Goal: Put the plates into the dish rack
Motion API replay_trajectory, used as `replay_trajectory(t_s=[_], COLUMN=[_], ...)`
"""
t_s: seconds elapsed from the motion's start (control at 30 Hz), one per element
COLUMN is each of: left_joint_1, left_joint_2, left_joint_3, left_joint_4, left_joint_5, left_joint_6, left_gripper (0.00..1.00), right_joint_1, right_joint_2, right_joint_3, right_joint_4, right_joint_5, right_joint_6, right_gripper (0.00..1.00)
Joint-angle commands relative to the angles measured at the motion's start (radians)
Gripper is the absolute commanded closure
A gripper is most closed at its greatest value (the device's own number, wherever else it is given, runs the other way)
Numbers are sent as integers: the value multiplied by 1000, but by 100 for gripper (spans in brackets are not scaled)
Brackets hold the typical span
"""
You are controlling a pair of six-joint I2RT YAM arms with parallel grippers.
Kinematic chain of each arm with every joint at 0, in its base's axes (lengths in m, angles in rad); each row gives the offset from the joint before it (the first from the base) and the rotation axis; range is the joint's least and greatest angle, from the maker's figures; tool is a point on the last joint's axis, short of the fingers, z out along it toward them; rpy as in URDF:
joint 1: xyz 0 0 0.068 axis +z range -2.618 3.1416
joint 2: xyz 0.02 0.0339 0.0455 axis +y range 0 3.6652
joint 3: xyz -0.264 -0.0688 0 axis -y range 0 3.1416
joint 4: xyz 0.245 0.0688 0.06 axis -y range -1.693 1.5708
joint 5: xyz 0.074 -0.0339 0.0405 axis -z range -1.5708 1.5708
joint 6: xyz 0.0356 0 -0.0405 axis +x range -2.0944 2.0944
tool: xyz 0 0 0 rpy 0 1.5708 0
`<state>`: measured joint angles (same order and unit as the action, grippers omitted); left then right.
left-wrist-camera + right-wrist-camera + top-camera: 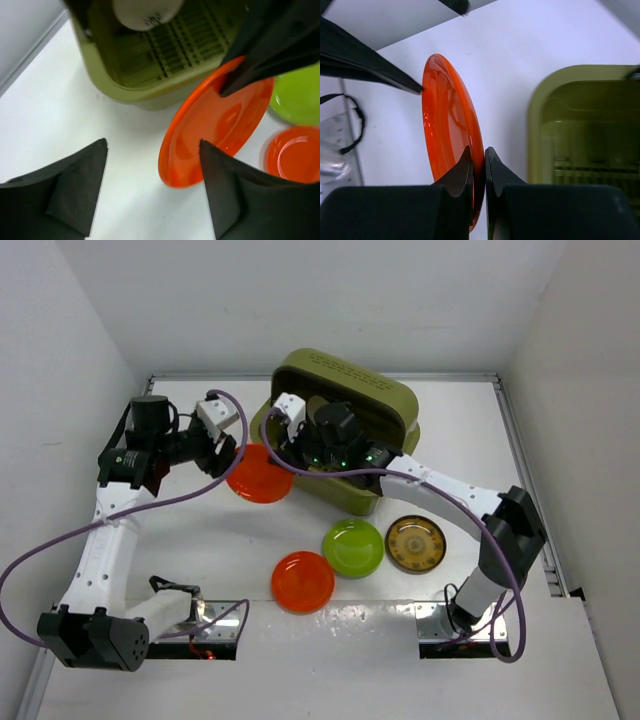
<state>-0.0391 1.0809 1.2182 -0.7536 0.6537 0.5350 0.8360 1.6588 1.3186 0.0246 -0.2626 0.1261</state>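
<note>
Next, I let go of the orange-red plate with my right gripper in the dish rack's back corner (309, 414), the one closest to my left gripper.
An orange-red plate (258, 476) hangs tilted on edge just left of the olive-green dish rack (345, 390). My right gripper (284, 462) reaches across the rack and is shut on the plate's rim (451, 120); its jaws (479, 150) pinch it. My left gripper (228, 454) is open (153, 142), with the plate's lower edge (210, 130) between its fingers, close to the right finger (225, 195). A second orange-red plate (302, 581), a lime green plate (353, 547) and a brown gold-patterned plate (415, 543) lie flat on the table.
A white plate is already in the rack. White walls close in the table left, right and behind. A metal rail (530, 480) runs along the right edge. Purple cables loop from both arms.
</note>
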Motion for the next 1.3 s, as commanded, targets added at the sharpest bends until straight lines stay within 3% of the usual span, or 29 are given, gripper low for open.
replay_trajectory(t_s=[0.0, 0.03, 0.2, 0.37, 0.57, 0.83, 0.93, 1.1, 1.27], left_joint_1=[4, 4, 4, -8, -159, -113, -94, -94, -94], left_joint_2=[4, 20, 112, 247, 425, 709, 790, 852, 861], left_joint_3=[59, 81, 139, 222, 335, 586, 654, 678, 629], left_joint_4=[172, 212, 267, 251, 206, 188, 143, 143, 143], left_joint_5=[-57, -66, -86, -158, -406, -420, -420, -422, -353], left_joint_6=[-177, -226, -303, -311, -248, -334, -334, -322, -345], left_gripper=[17, 0, 0, 0, 0, 0, 2, 2, 3], right_joint_1=[-37, -50, -110, -193, -242, -215, -178, -169, -186], right_joint_2=[-74, -82, -102, -109, -83, -60, -34, -1, 47], right_joint_3=[45, 106, 214, 197, 85, 13, 46, 42, 44], right_joint_4=[39, 28, 8, -18, 70, 118, 106, 133, 89], right_joint_5=[93, 111, 299, 352, 344, 353, 434, 508, 416], right_joint_6=[-68, -83, -339, -460, -581, -595, -609, -615, -557], right_gripper=[100, 100, 100, 100, 100, 100, 100, 100, 100])
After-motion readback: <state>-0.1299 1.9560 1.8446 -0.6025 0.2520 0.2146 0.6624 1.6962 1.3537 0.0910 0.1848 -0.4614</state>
